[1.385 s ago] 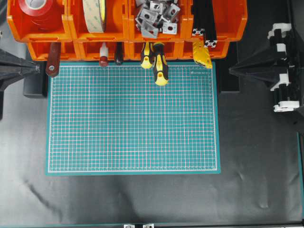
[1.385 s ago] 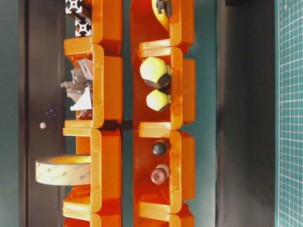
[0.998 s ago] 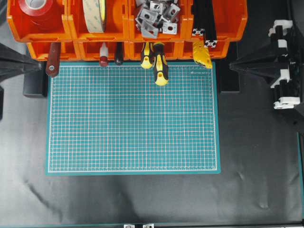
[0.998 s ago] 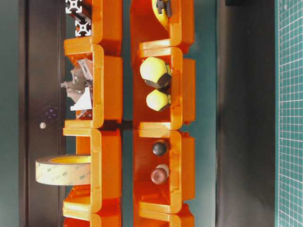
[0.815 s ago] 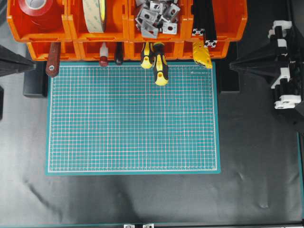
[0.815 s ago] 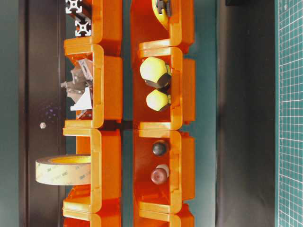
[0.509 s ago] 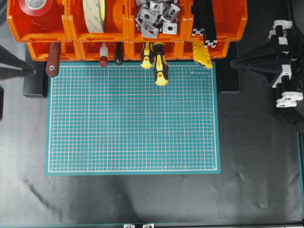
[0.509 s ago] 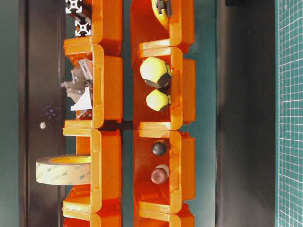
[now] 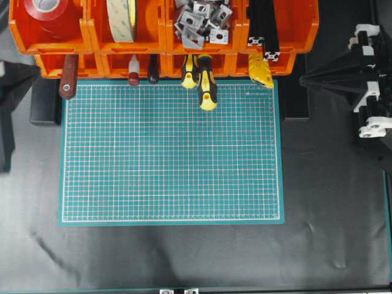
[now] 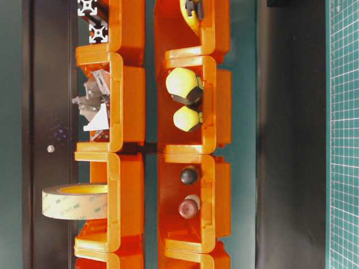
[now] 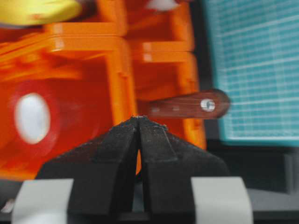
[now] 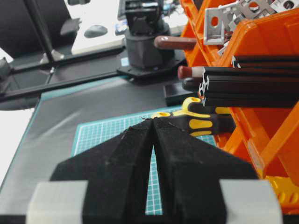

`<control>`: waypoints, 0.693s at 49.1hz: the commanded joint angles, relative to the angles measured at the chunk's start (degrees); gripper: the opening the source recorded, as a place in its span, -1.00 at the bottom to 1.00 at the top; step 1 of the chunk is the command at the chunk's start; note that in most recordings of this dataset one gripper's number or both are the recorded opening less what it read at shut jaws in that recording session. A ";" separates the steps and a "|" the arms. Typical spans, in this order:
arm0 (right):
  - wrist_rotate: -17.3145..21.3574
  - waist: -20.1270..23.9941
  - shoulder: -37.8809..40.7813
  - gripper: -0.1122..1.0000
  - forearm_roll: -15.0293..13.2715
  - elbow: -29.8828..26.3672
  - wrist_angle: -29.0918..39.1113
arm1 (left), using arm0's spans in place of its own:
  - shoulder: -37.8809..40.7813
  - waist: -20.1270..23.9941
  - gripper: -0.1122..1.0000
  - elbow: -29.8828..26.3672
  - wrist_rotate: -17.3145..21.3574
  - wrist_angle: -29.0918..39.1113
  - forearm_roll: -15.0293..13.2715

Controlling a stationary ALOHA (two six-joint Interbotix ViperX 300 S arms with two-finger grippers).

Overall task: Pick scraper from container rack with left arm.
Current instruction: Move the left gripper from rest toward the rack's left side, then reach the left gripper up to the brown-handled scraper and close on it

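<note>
The left gripper moves to the scraper next and closes on its handle's end with the hole (image 9: 66,90) (image 11: 211,104), over the corner of the green mat.
The scraper (image 9: 67,76) rests in the lower left bin of the orange container rack (image 9: 159,38). Its reddish-brown handle with a hole sticks out over the green mat's corner, and its blade is hidden inside the bin. In the left wrist view the handle (image 11: 187,105) lies just beyond and to the right of my left gripper (image 11: 138,117), which is shut and empty. The left arm (image 9: 15,86) shows only as a dark blur at the left edge of the overhead view. My right gripper (image 9: 301,79) is shut and empty, right of the mat.
A green cutting mat (image 9: 171,150) lies below the rack. Two yellow-and-black screwdrivers (image 9: 205,82) and a red-knobbed tool (image 9: 133,76) jut from the lower bins. A red tape roll (image 11: 32,116) sits in the bin above the scraper. Black aluminium profiles (image 12: 247,86) fill the right bin.
The left gripper's tip has drawn back from beside the scraper handle toward the left edge of the overhead view. The right arm has drifted slightly toward the rack end. Both grippers stay shut.
</note>
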 commanded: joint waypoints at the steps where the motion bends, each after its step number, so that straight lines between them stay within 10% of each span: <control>1: 0.09 0.00 0.44 -0.79 0.18 -1.93 -0.18 | 3.16 -5.98 -0.80 0.97 -9.05 6.06 4.83; 8: 0.09 0.00 0.44 -0.79 0.18 -1.93 -0.18 | 9.05 -8.26 -0.80 2.99 -14.94 7.29 4.92; 34: 0.26 -0.09 0.88 -0.79 0.79 -0.35 -0.18 | 11.87 -7.65 -0.80 3.78 -12.48 0.44 5.01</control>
